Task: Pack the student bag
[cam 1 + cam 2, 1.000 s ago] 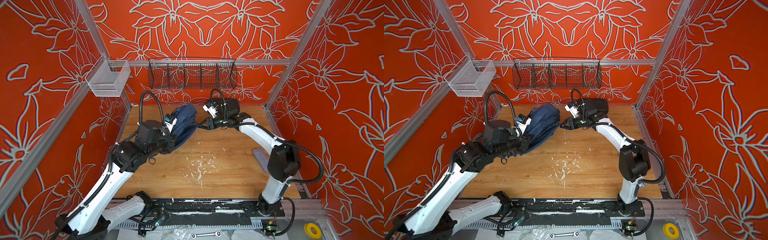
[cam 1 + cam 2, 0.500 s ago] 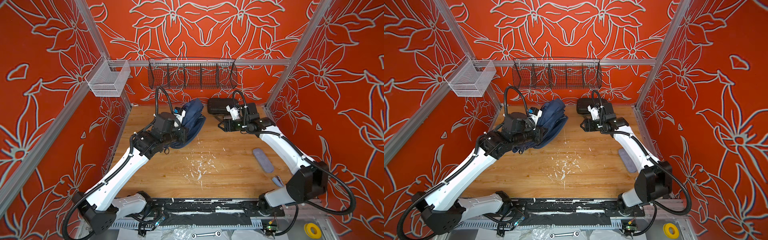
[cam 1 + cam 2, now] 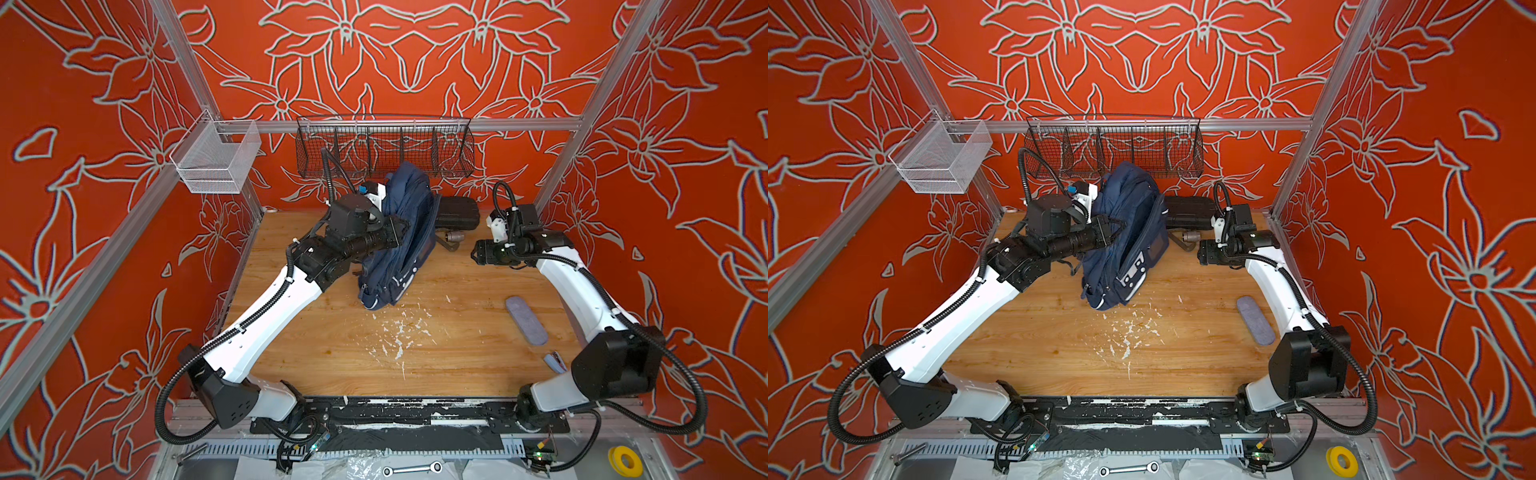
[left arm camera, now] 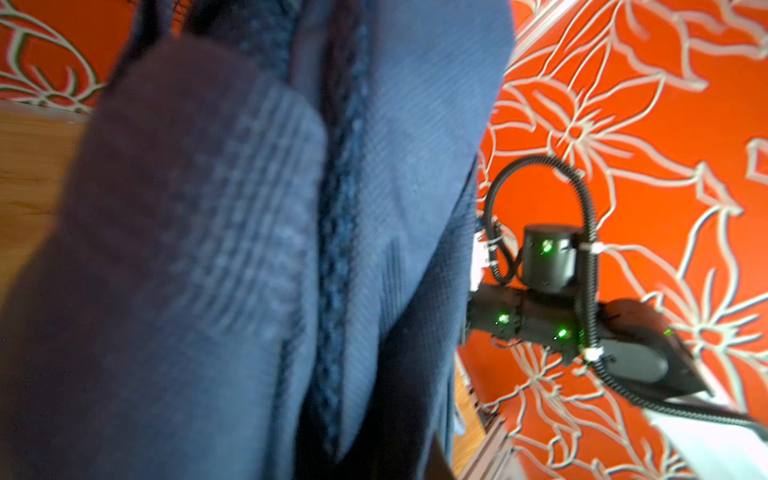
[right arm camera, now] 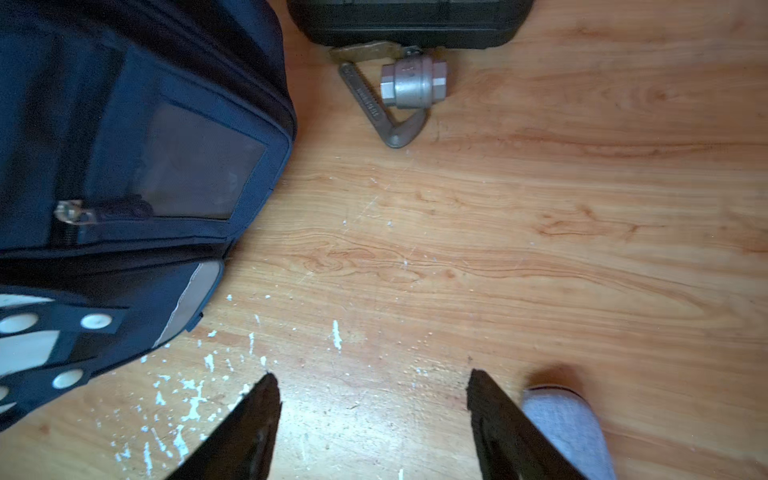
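I should use my left gripper to set the student bag down so that it lies flat on the wood (image 3: 385, 281) just behind the white flakes.
The student bag (image 3: 409, 249) (image 3: 1125, 232) is a navy backpack, held up on end near the back of the table, its bottom on the wood. My left gripper (image 3: 401, 230) presses into its upper side. The fingers are buried in the fabric, and navy cloth (image 4: 249, 249) fills the left wrist view. The jaws are shut on the bag. My right gripper (image 3: 478, 253) (image 5: 370, 374) hangs open and empty above bare wood to the right of the bag, apart from it. The bag's front pocket and white patch (image 5: 124, 145) show in the right wrist view.
A black hard case (image 3: 457, 212) lies behind the bag, with a metal valve and lever (image 5: 413, 83) in front of it. A grey pouch (image 3: 526, 320) lies at the right. White flakes (image 3: 399, 336) dot the table's middle. A wire basket (image 3: 384, 149) and a mesh bin (image 3: 216, 160) hang on the walls.
The left arm has carried the bag to the right and stood it more upright. The right gripper has let go, drawn back to the right and opened wider.
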Robot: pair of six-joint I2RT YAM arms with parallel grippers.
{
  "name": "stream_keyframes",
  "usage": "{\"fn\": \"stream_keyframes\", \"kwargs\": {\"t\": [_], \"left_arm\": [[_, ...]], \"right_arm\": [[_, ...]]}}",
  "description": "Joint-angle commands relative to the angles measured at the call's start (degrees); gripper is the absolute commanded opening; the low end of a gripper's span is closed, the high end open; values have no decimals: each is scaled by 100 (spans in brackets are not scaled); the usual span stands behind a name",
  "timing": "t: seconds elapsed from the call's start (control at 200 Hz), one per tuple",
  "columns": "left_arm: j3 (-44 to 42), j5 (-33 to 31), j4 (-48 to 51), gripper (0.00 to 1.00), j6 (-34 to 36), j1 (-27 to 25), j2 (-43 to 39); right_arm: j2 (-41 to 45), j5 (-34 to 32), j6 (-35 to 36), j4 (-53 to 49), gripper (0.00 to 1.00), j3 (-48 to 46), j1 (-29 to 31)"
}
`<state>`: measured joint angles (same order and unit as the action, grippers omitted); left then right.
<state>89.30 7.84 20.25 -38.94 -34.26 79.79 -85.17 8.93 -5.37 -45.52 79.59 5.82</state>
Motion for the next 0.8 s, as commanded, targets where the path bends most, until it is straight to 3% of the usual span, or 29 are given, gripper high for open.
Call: {"fn": "stream_keyframes", "kwargs": {"t": [0.0, 0.12, 0.23, 0.425, 0.605, 0.796], "left_arm": [[-446, -747, -1634, 0, -755, -2, -681], [-1981, -1217, -2094, 0, -1735, 474, -1535], [-2589, -1606, -1546, 0, -1728, 639, -2059], [-3801, -1470, -1405, 0, -2259, 816, -2279], [-4469, -1473, -1099, 0, -2174, 874, -2651], [-5123, -764, -737, 0, -2070, 1543, -2958]], "right_arm": [[-35, -931, 639, -559, 79, -35, -201], [-42, -1045, 756, -537, 86, -461, -492], [-132, -1026, 776, -356, 90, -901, -760], [-620, -1298, 548, -319, 92, -1161, -936], [-1026, -1788, 403, -101, 98, -1370, -955], [-1193, -1969, 473, -177, 97, -1553, -1083]]}}
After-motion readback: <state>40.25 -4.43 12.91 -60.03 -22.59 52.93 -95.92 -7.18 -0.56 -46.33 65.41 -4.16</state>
